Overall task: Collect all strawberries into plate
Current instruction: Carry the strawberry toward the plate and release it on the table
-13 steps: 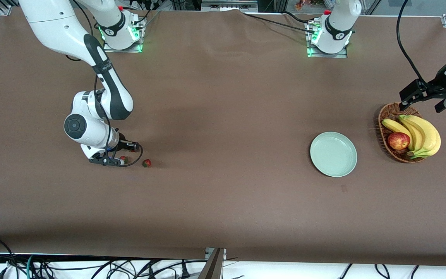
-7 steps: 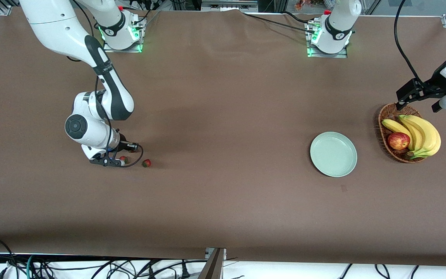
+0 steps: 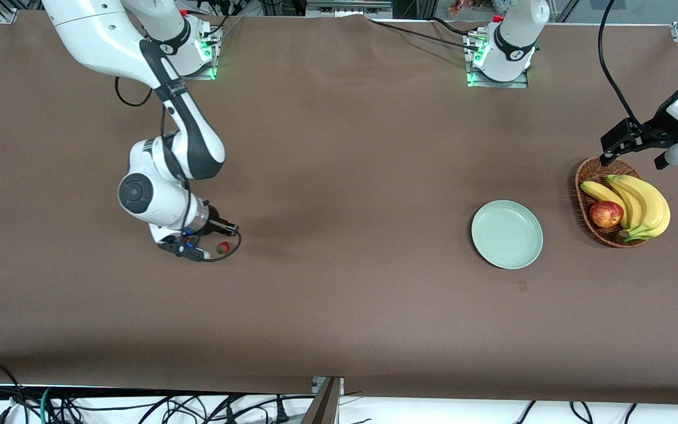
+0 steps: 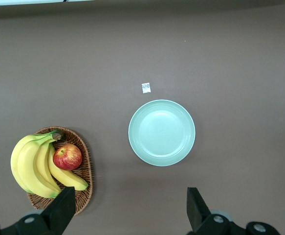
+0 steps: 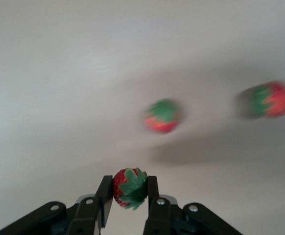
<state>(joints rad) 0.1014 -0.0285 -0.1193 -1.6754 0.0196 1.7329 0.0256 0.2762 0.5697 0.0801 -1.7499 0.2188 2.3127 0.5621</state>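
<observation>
The strawberry will go down on the brown cloth (image 3: pixel 419 202), short of the mint-green plate. I will let it drop from my right gripper before it touches down. The strawberry is now just above the table.
My right gripper (image 5: pixel 129 196) is shut on a strawberry (image 5: pixel 129 188), red with a green leafy top, just above the table. Below it on the table lie two other strawberries (image 5: pixel 163 116) (image 5: pixel 272 100), both blurred. In the front view the right gripper (image 3: pixel 200 252) hangs low at the right arm's end, with one strawberry (image 3: pixel 222 248) on the table beside it. The mint-green plate (image 3: pixel 507 234) (image 4: pixel 162 132) sits bare toward the left arm's end. My left gripper (image 3: pixel 633 156) (image 4: pixel 127 215) waits open high over the basket's edge, holding nothing.
A brown wicker basket (image 3: pixel 585 179) (image 4: pixel 85 166) with bananas (image 3: pixel 639 203) and a red-yellow apple (image 3: pixel 605 214) stands beside the plate, at the left arm's end. A small pale scrap (image 4: pixel 145 87) lies near the plate. A wide stretch of brown cloth separates strawberries and plate.
The right gripper has shut on a strawberry and carried it a short way toward the left arm's end, past the lying berry. The left gripper has barely moved.
</observation>
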